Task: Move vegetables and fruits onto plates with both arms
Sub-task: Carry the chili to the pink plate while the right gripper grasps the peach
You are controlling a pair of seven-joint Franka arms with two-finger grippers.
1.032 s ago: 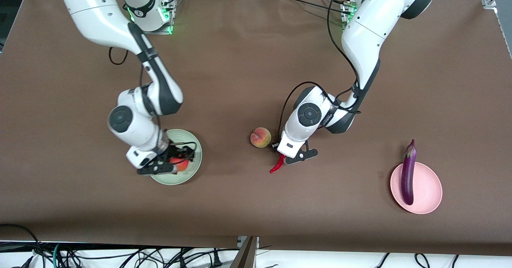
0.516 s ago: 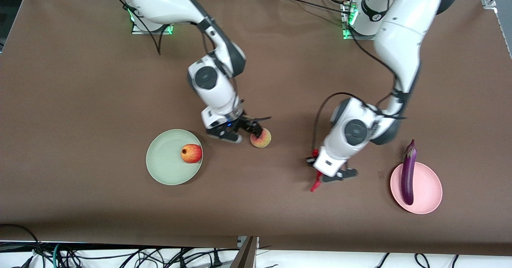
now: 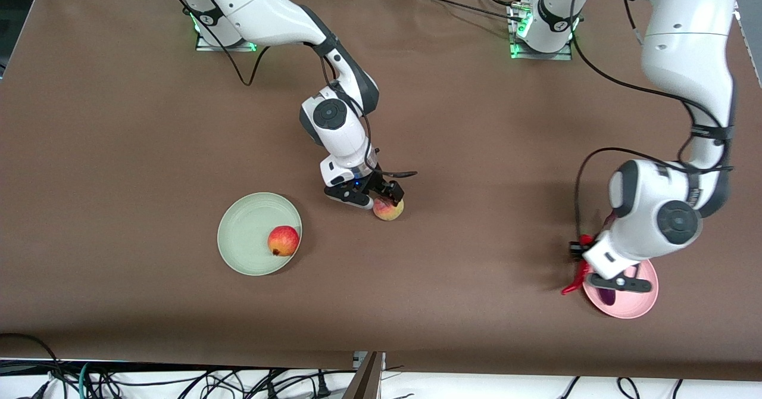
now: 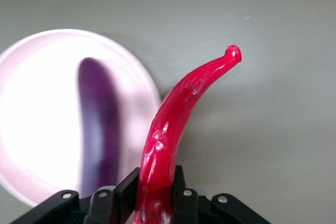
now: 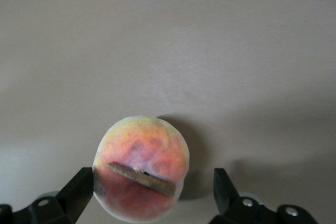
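Observation:
My left gripper is going to release the red chili pepper on the pink plate [image 3: 630, 295] [image 4: 49, 90]. It will put the pepper next to the purple eggplant.
My left gripper [image 3: 586, 271] is shut on the red chili pepper [image 3: 572, 284], held in the air at the edge of the pale pink plate [image 3: 644, 304]; the wrist view shows the chili [image 4: 173, 124] clamped between the fingers. The purple eggplant [image 4: 98, 119] lies on the pink plate [image 4: 31, 129], mostly hidden by the arm in the front view. My right gripper [image 3: 378, 199] is open around the peach [image 3: 388, 209] on the table; the peach [image 5: 140, 166] sits between the fingers, one finger touching it. The pomegranate [image 3: 283, 240] rests on the mint green plate [image 3: 241, 235].
The brown table cover [image 3: 119, 149] lies bare around both plates. Both arm bases [image 3: 539, 24] stand along the edge farthest from the front camera. Cables hang below the table's front edge.
My left gripper carried the chili from mid-table to the pink plate's edge. My right gripper left the pomegranate on the green plate, moved to the peach and lowered around it. The pomegranate rolled slightly.

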